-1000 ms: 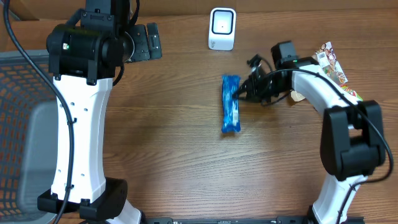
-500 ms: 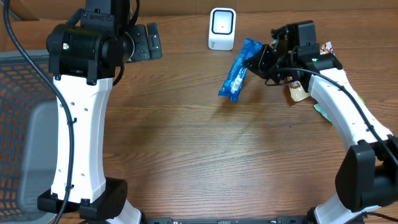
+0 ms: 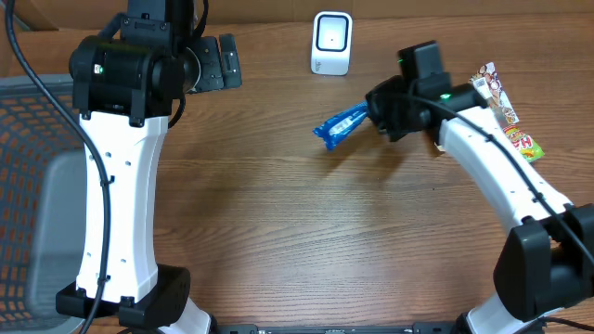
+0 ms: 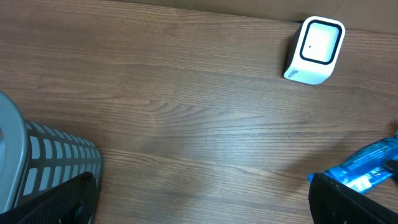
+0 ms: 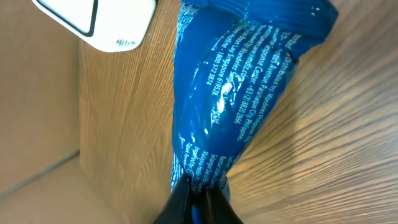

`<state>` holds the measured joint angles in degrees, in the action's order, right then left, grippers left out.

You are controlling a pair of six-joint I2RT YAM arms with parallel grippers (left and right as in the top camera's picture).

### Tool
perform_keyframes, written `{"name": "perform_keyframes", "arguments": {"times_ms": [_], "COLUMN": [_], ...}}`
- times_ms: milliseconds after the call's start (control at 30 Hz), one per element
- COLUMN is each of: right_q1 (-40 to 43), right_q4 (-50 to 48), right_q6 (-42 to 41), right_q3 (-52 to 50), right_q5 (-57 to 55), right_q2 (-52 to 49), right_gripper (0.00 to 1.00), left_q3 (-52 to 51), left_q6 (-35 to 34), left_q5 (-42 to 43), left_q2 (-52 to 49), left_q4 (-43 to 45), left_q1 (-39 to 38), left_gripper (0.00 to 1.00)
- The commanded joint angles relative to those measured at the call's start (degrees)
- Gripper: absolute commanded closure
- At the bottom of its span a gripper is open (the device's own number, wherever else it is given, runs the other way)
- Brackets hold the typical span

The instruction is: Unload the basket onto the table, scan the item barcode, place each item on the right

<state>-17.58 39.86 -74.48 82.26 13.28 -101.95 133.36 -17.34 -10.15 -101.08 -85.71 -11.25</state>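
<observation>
The bare wood (image 3: 341, 148) is in front of the white scanner. Next, my right gripper lets go of the blue packet there. The packet is now held tilted above the table.
The item is a blue packet (image 3: 339, 124) with white print, held above the table and tilted with its free end toward the left. My right gripper (image 3: 369, 112) is shut on its right end. In the right wrist view the packet (image 5: 242, 81) hangs away from the pinching jaws of the right gripper (image 5: 199, 198), and no barcode shows on this face. The white scanner (image 3: 331, 43) stands at the back of the table, just beyond the packet; it also shows as the scanner (image 5: 99, 22). My left gripper (image 3: 215, 63) is open and empty at the back left, away from the packet (image 4: 367, 167).
A grey mesh basket (image 3: 37, 186) stands at the table's left edge; its rim shows as the basket (image 4: 43, 165). Two colourful snack packets (image 3: 501, 97) lie at the far right. The scanner (image 4: 315, 42) sits by the back wall.
The right gripper has lifted the blue packet off the table and swung it up toward the scanner, turning it from lengthwise to tilted leftward. The left arm has stayed still.
</observation>
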Motion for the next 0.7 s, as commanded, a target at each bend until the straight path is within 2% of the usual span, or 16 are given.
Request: {"name": "perform_keyframes", "arguments": {"times_ms": [0, 167, 467, 633, 667], "right_q1": [-3.54, -6.29, -7.45, -7.43, -7.43], "right_q4": [-0.79, -1.55, -3.37, -3.23, -3.41], "right_q6": [-12.35, -15.58, -15.47, -7.19, -3.67], "right_q3": [-0.81, -0.9, -0.9, -0.87, -0.87], "right_q5": [-9.46, -17.94, -16.57, -14.27, -13.27], "right_q2": [-0.87, -4.87, -13.18, -13.4, -13.4], "right_gripper": [0.96, 0.96, 0.96, 0.96, 0.9], "left_q3": [-0.11, -0.09, -0.09, -0.09, -0.09], "left_q6": [1.07, 1.07, 1.07, 1.07, 1.07], "left_q5": [-0.74, -0.74, -0.74, -0.76, -0.76], "left_q2": [-0.07, -0.07, -0.07, -0.07, -0.07], "left_q4": [0.24, 0.24, 0.24, 0.26, 0.24], "left_q1": [-0.02, -0.02, -0.02, -0.02, -0.02], "left_gripper": [0.0, 0.0, 0.0, 0.0, 0.0]}}
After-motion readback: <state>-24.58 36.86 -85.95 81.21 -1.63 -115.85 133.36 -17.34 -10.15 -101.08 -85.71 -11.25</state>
